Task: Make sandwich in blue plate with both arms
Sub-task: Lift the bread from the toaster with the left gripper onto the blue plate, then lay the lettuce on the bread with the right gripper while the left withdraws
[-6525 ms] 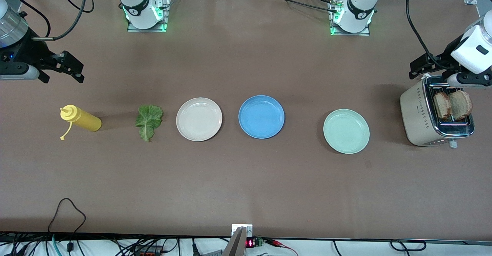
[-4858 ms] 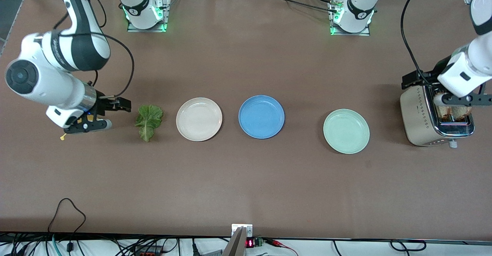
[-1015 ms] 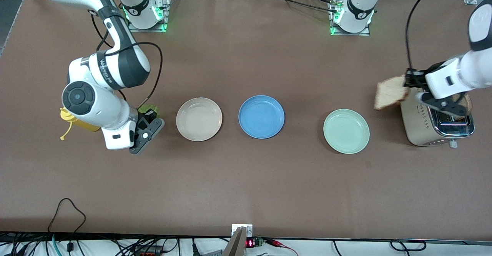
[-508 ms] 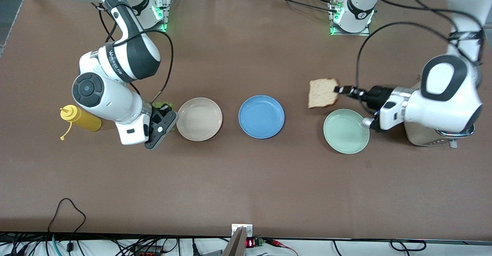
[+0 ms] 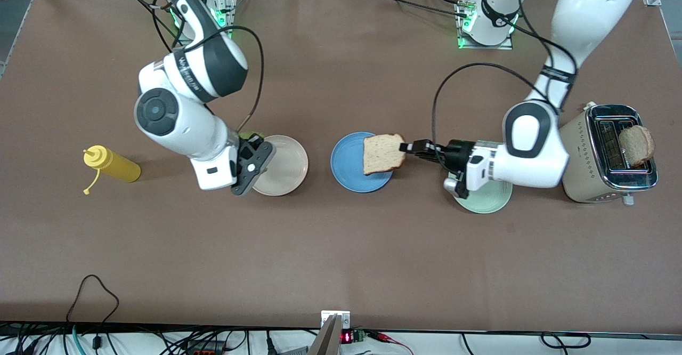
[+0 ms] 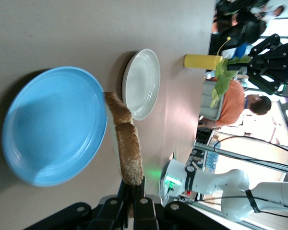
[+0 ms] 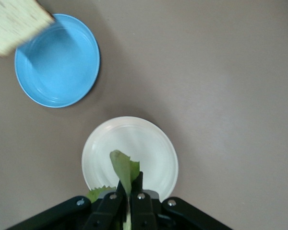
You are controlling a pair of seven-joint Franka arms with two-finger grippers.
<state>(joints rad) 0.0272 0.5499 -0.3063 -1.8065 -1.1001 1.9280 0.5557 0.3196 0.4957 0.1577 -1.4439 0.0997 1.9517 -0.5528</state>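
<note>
The robot's left gripper will release the toasted bread slice, now held over the plate's rim, on the middle of the blue plate (image 5: 358,159) (image 6: 55,125).
My left gripper (image 5: 409,147) is shut on a toasted bread slice (image 5: 382,153) and holds it over the blue plate (image 5: 346,166), at the rim toward the left arm's end. The left wrist view shows the slice edge-on (image 6: 127,146) in my left gripper (image 6: 133,184), beside the blue plate (image 6: 53,124). My right gripper (image 5: 250,155) is shut on the green lettuce leaf (image 5: 246,136) over the edge of the cream-white plate (image 5: 287,166). The right wrist view shows the leaf (image 7: 124,171) in my right gripper (image 7: 129,191), over that plate (image 7: 151,143). The blue plate (image 7: 62,67) and bread (image 7: 14,21) also show there.
A toaster (image 5: 586,155) at the left arm's end holds a second bread slice (image 5: 636,144). A mint-green plate (image 5: 485,200) lies partly under my left arm. A yellow squeeze bottle (image 5: 114,166) stands upright at the right arm's end.
My left arm has carried the bread from the toaster to over the blue plate. My right arm has moved the lettuce over the cream-white plate's edge.
</note>
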